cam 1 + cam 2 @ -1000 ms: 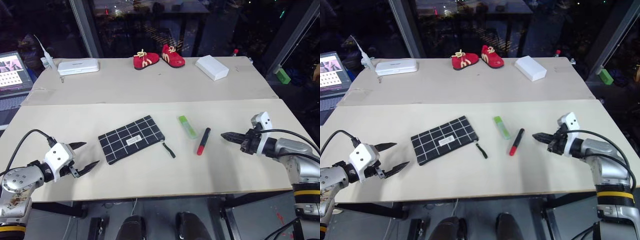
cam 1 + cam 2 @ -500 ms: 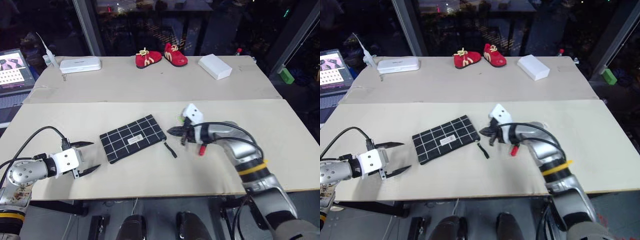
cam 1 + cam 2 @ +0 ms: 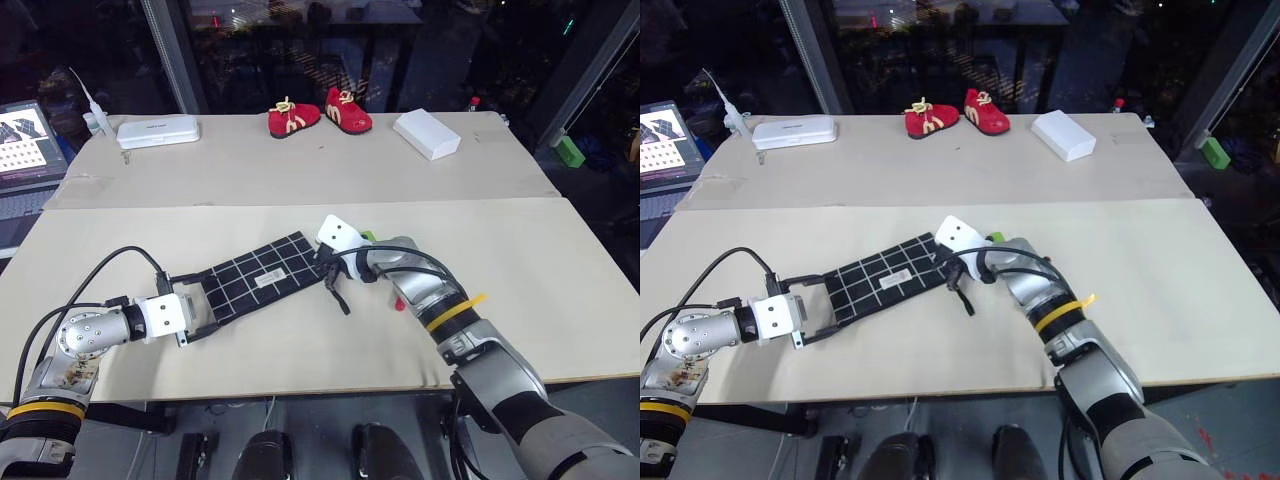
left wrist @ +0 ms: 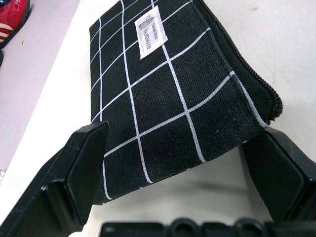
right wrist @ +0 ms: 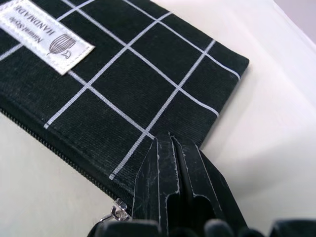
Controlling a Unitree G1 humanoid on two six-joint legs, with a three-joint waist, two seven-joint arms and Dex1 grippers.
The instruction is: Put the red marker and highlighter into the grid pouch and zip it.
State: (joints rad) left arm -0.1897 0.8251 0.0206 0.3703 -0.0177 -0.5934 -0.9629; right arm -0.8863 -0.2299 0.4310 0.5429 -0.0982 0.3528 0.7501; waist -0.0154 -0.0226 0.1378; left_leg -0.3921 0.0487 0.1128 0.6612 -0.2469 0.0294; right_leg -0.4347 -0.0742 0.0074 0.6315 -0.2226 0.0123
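The robot's right gripper is shut on the grid pouch's corner beside the zipper slider, so it should open, back away and grab the black pull cord (image 3: 341, 299).
The grid pouch (image 3: 255, 280), black with white lines and a small white label, lies flat on the near table. My left gripper (image 3: 197, 316) is open, one finger (image 4: 79, 168) on each side of the pouch's left end. The right gripper (image 3: 325, 262) is shut, and its tips rest on the pouch's right end (image 5: 123, 74) beside the zipper slider (image 5: 116, 212). The black pull cord (image 3: 340, 298) trails off that end. A green bit of the highlighter (image 3: 995, 238) peeks out behind my right wrist. The red marker's red end (image 3: 398, 302) shows under my right forearm.
Along the far table stand a pair of red shoes (image 3: 320, 112), a long white box (image 3: 157, 131) and a second white box (image 3: 425, 134). A laptop (image 3: 25, 140) sits at the far left. A seam runs between the two tabletops.
My right arm swept left from the table's right side, over the marker and highlighter, to the pouch's right end. The left gripper rolled and moved right onto the pouch's left end.
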